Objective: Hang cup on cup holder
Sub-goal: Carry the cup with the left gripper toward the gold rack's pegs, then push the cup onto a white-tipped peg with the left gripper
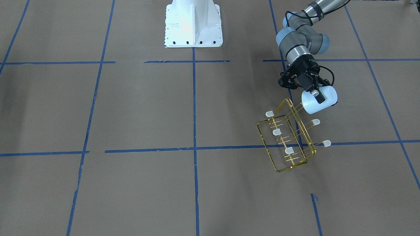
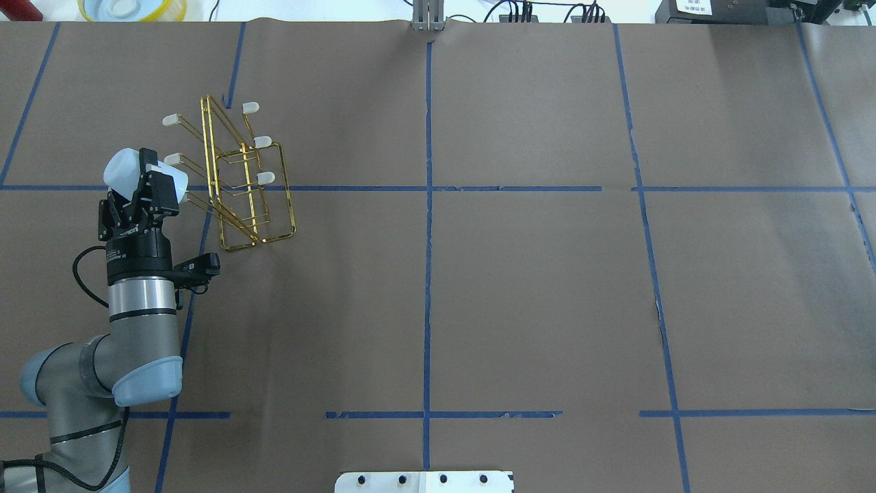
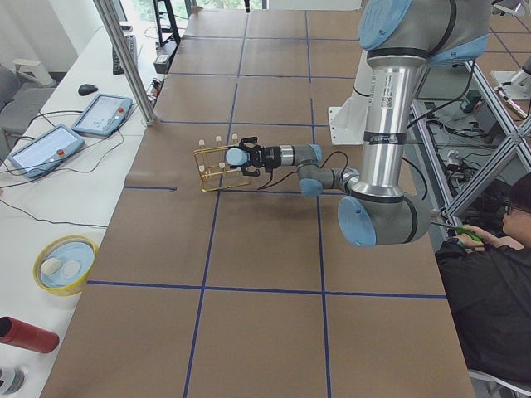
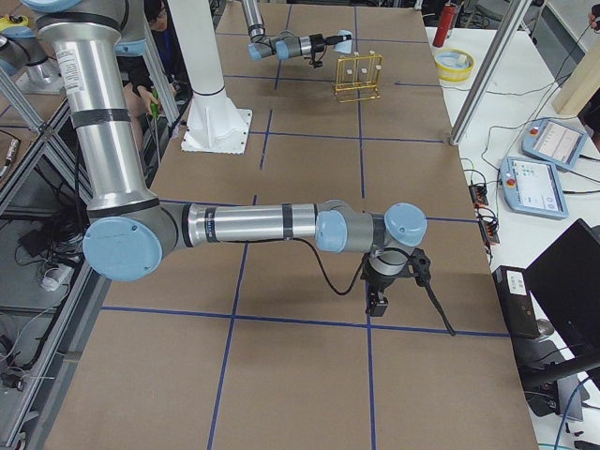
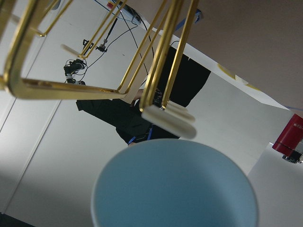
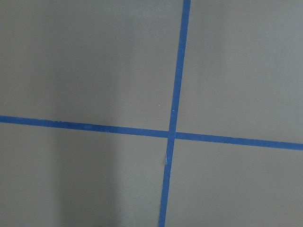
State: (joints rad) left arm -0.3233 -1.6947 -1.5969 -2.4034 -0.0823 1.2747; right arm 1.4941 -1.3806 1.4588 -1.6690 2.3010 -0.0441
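Observation:
My left gripper will let go of the pale blue cup on the cup holder's white-capped peg just before the cup's opening [image 1: 307, 101] [image 5: 169, 122].
My left gripper [image 1: 315, 94] is shut on the pale blue cup [image 1: 320, 100] and holds it on its side above the table, mouth towards the gold wire cup holder [image 1: 288, 141]. In the overhead view the cup [image 2: 120, 168] is just left of the cup holder [image 2: 239, 185]. In the left wrist view a white prong cap [image 5: 168, 120] lies close before the cup's rim [image 5: 175, 189]. Five other capped prongs are bare. My right gripper [image 4: 380, 286] hangs over bare table far from the rack; I cannot tell whether it is open or shut.
The white robot base [image 1: 193, 24] stands at the table's middle edge. A yellow bowl [image 2: 130, 8] sits beyond the far left corner. Two tablets [image 3: 50, 141] lie on the side bench. An operator [image 3: 498, 274] sits by the robot.

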